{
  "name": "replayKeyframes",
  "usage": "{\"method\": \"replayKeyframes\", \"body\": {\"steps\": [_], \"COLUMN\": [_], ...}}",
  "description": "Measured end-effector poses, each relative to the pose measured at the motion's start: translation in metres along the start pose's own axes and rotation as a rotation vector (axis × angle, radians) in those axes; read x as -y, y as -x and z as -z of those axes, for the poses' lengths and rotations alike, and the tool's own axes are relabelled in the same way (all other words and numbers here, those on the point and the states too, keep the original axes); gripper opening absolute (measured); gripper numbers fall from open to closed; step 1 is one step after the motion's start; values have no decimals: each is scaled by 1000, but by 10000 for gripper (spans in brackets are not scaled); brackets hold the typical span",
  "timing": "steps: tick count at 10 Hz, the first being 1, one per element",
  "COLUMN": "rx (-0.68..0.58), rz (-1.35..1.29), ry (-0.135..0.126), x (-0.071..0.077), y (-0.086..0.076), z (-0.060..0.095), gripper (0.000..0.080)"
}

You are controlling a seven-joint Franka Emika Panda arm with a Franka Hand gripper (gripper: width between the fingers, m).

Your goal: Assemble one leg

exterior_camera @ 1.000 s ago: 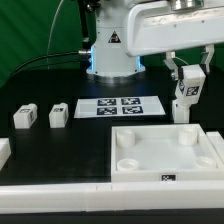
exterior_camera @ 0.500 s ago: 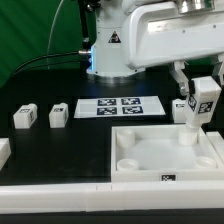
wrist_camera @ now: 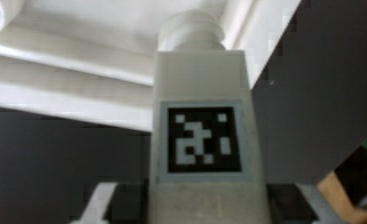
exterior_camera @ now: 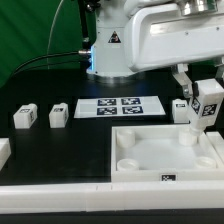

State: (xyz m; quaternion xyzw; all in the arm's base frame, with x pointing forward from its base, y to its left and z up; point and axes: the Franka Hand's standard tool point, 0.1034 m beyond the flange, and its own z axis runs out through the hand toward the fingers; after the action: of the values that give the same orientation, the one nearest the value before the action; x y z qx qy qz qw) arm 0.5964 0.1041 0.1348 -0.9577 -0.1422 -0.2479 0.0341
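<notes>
My gripper is going to release the white leg upright on the white panel's front corner (exterior_camera: 206, 160) (wrist_camera: 190, 22) farthest from the legs on the table.
My gripper (exterior_camera: 205, 92) is shut on a white leg (exterior_camera: 205, 110) with a black-and-white tag, held tilted above the far right corner of the large white square panel (exterior_camera: 165, 158). In the wrist view the leg (wrist_camera: 203, 120) fills the middle between my fingers (wrist_camera: 109, 203), its round tip pointing at the panel's rim (wrist_camera: 73, 85). Two more legs (exterior_camera: 24, 117) (exterior_camera: 58, 116) stand on the black table at the exterior view's left. Part of another white piece (exterior_camera: 3, 152) shows at the left edge.
The marker board (exterior_camera: 121, 107) lies flat behind the panel. The robot base (exterior_camera: 112, 55) stands at the back. A white ledge (exterior_camera: 60, 195) runs along the table's front edge.
The gripper with the leg has moved toward the exterior view's right and slightly down over the panel's far right corner, and the leg is more tilted.
</notes>
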Motion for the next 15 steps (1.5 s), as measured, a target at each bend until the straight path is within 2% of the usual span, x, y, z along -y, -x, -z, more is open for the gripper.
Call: {"method": "replayKeyframes", "body": {"steps": [1,2,4,6,9,15], "rx": [-77,-64,-65,-75,-77,-71], "rz": [2,2,1,3,1,5], "ry": [28,24,24,21,16,5], "x": [-5,-4,-4,-3,-1,9], "y": [8,13,11,1,-3,10], "z": [-2,-5,-6,-7,-17,-38], "gripper": [292,292,292,292,292,292]}}
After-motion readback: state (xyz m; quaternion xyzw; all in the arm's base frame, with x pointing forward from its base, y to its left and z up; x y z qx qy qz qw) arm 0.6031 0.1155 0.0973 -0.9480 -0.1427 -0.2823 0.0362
